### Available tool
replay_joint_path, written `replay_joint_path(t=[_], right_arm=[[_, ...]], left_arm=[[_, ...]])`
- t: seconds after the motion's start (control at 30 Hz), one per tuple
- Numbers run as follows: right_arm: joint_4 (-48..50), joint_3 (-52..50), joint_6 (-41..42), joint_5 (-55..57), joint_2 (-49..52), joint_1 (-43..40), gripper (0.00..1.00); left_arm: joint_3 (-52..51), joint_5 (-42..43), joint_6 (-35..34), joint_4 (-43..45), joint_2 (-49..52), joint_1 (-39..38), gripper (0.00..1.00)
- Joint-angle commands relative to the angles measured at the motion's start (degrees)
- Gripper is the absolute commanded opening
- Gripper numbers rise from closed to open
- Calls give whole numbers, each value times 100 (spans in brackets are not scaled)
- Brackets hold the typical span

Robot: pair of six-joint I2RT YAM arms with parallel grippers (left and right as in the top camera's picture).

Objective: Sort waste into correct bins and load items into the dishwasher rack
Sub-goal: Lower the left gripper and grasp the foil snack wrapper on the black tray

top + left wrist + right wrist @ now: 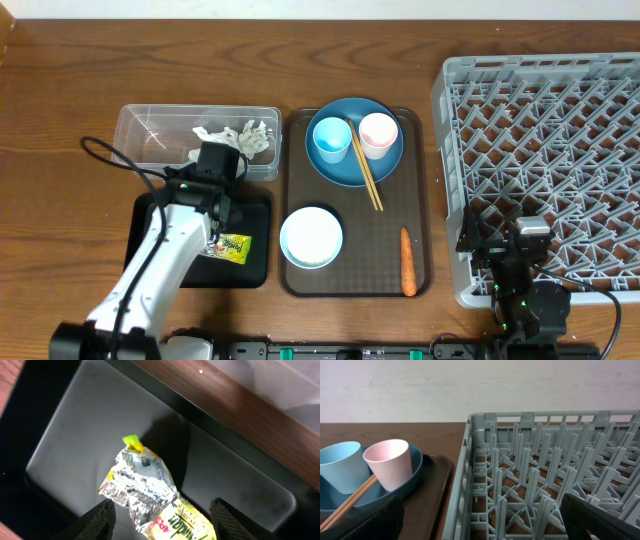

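Note:
The foil wrapper lies flat in the black tray below my left gripper's open fingers; I need to reach lower and pinch the wrapper's middle (pixel 167 507) before lifting.
The silver foil wrapper with a yellow label (pixel 142 480) lies in the shallow black tray (pixel 75 445), also seen from overhead (pixel 232 247). My left gripper (pixel 162 510) is open, its fingers on either side of the wrapper and not touching it. The clear tub (pixel 150 125) holds crumpled white napkins (pixel 238 135). My right gripper (pixel 481 502) is open and empty over the front-left corner of the grey rack (pixel 560 130). The dark-blue plate (pixel 375 165) carries the light-blue cup (pixel 331 140), pink cup (pixel 378 133) and chopsticks (pixel 366 175). The white bowl (pixel 311 237) sits below. No rice grains show.
The plate and bowl rest on a dark brown serving tray (pixel 400 215), which also holds an orange carrot (pixel 407 262) at its front right. The tub and black tray stand left of it. The rack's edge (pixel 470 460) is just right of the serving tray.

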Motion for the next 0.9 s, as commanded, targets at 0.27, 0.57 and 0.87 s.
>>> replay_joint_path(t=[0.27, 0.57, 0.87], right_arm=[[-22, -7, -26, -4, 0, -7, 99], [-22, -7, -26, -4, 0, -7, 99], [-22, -7, -26, -4, 0, -7, 99]], left_arm=[[-199, -122, 76, 306, 715, 31, 63], [-260, -273, 140, 391, 778, 31, 23], [-258, -269, 197, 361, 758, 31, 6]])
